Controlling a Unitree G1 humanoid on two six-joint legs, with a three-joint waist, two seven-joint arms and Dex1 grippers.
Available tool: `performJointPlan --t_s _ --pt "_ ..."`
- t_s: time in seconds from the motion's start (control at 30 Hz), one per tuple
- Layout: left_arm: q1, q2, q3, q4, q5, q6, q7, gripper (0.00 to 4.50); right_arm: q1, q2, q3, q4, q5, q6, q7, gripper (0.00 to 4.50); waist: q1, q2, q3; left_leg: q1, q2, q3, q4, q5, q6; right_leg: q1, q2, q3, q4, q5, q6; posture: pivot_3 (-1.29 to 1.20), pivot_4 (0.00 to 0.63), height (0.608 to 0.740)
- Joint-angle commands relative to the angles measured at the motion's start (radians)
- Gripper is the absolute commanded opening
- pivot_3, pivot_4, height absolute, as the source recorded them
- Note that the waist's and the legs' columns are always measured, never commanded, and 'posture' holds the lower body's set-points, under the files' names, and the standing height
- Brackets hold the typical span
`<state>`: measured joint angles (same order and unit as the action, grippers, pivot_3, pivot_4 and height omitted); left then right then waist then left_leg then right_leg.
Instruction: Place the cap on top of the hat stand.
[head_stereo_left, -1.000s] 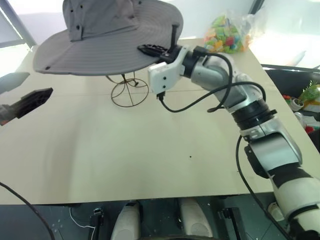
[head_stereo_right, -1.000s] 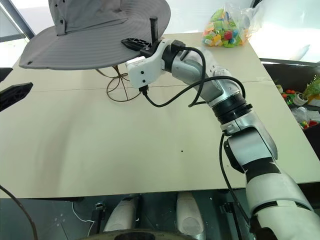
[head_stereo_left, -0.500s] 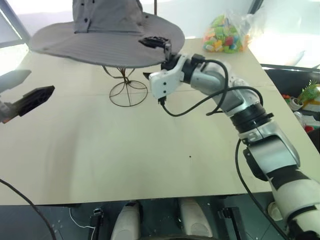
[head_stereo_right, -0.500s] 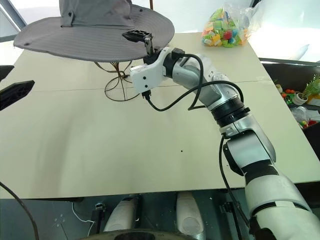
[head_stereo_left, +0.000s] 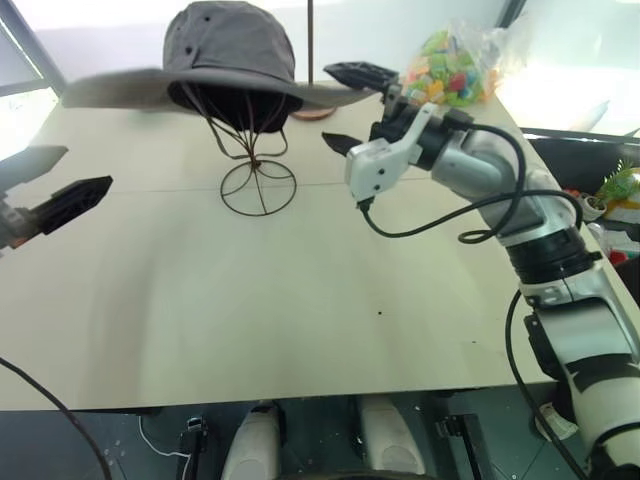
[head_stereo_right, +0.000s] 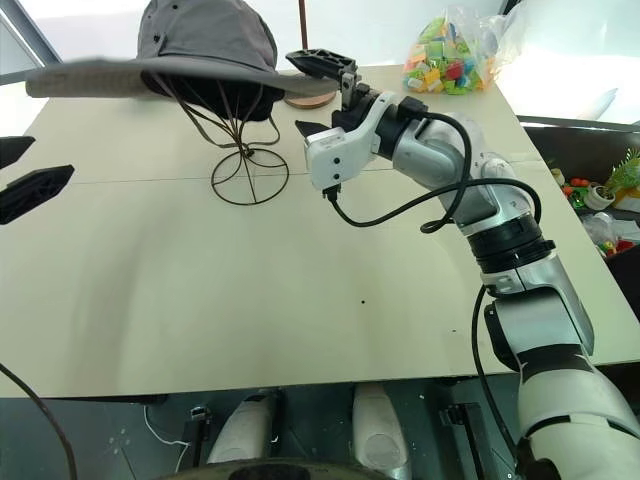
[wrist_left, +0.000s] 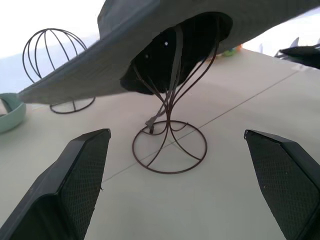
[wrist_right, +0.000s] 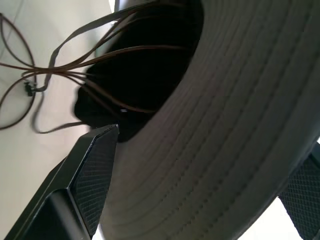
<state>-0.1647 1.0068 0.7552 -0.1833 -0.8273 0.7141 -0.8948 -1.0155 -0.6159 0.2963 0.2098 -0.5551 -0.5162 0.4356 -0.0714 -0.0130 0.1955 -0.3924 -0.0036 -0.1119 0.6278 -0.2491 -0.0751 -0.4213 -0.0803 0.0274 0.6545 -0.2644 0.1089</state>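
I should pinch the cap's side edge (head_stereo_left: 348, 96) with my right gripper and tilt it down, because the grey cap tips back on the hat stand with its near edge too high.
The grey cap (head_stereo_left: 228, 48) sits with its crown over the cage top of the dark wire hat stand (head_stereo_left: 257, 186), its wide brim tipped up at the near side, showing its underside. My right gripper (head_stereo_left: 348, 108) is open at the brim's right edge, one finger above the edge and one below, not pinching it. In the right wrist view the brim's underside (wrist_right: 225, 115) spans the gap between the fingers (wrist_right: 85, 185). Far to the left of the stand, my left gripper (head_stereo_left: 48, 182) is open and holds nothing. Its wrist view looks at the stand's ring base (wrist_left: 169, 147) under the cap.
A bag of colourful pieces (head_stereo_left: 455, 68) lies at the table's far right. A wooden pole on a disc base (head_stereo_right: 305, 99) stands just behind the brim. A second wire stand (wrist_left: 50, 55) and a mint-green rim (wrist_left: 10, 112) are beyond the cap. Clutter (head_stereo_left: 615, 195) lies off the table's right edge.
My right gripper opened and let go of the brim, then drew back to the right. The cap dropped from its raised, tilted hold and settled onto the stand. The left gripper stayed put.
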Motion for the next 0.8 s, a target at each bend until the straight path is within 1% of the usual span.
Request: performJointPlan --t_s 0.03,0.17,0.27,0.37,0.4,0.57,0.6,0.8 --pt "-0.040 0.021 -0.017 0.023 0.012 -0.032 -0.007 4.50 -0.002 -0.017 -0.033 -0.043 0.003 -0.017 -0.017 4.47 0.002 0.000 0.000 0.000 0.000 0.000 0.000 0.000 0.000 0.000 0.000 0.000 0.000 0.000 0.000 0.00 0.150 0.740" --pt "-0.059 0.026 -0.040 0.050 0.025 -0.043 -0.023 4.50 0.038 -0.041 -0.053 -0.075 0.013 -0.010 -0.009 4.47 0.004 0.000 0.000 -0.001 0.000 0.000 0.000 0.000 0.000 0.000 0.000 0.000 0.000 0.000 0.000 0.00 0.150 0.740" --pt "-0.070 0.031 -0.053 0.066 0.031 -0.049 -0.033 4.50 0.052 -0.033 -0.051 -0.093 0.010 0.004 -0.007 4.47 0.003 0.000 0.000 -0.001 0.000 0.000 0.000 0.000 0.000 0.000 -0.001 0.000 0.000 0.000 0.000 0.00 0.150 0.740" --pt "-0.086 0.034 -0.066 0.079 0.037 -0.054 -0.038 4.50 0.044 -0.008 -0.045 -0.103 0.010 0.026 -0.006 3.69 0.000 0.000 0.000 0.000 0.000 0.000 0.000 0.000 0.000 0.000 0.000 0.000 0.000 0.000 0.000 0.00 0.150 0.740" --pt "-0.093 0.035 -0.070 0.084 0.039 -0.055 -0.040 4.50 0.038 0.001 -0.042 -0.103 0.009 0.034 -0.006 3.20 -0.001 0.000 0.000 0.000 0.000 0.000 0.000 0.000 0.000 0.000 0.000 0.000 0.000 0.000 0.000 0.00 0.150 0.740" --pt "-0.096 0.037 -0.064 0.081 0.038 -0.049 -0.048 4.50 0.033 0.024 -0.038 -0.104 -0.009 0.043 -0.011 0.41 0.002 0.000 0.000 0.000 0.000 0.000 0.000 0.000 0.000 0.000 0.000 0.000 0.000 0.000 0.000 0.00 0.150 0.740" --pt "-0.091 0.037 -0.059 0.077 0.036 -0.047 -0.049 4.50 0.035 0.024 -0.038 -0.107 -0.014 0.043 -0.012 0.07 0.002 0.000 0.000 0.000 0.000 0.000 0.000 0.000 0.000 0.000 0.000 0.000 0.000 0.000 0.000 0.00 0.150 0.740" --pt "-0.020 0.029 0.014 0.030 0.013 -0.015 -0.052 4.50 0.079 0.008 -0.013 -0.115 -0.147 0.036 -0.080 0.07 0.000 0.000 0.000 0.000 0.000 0.000 0.000 0.000 0.000 0.000 0.000 0.000 0.000 0.000 0.000 0.00 0.150 0.740"
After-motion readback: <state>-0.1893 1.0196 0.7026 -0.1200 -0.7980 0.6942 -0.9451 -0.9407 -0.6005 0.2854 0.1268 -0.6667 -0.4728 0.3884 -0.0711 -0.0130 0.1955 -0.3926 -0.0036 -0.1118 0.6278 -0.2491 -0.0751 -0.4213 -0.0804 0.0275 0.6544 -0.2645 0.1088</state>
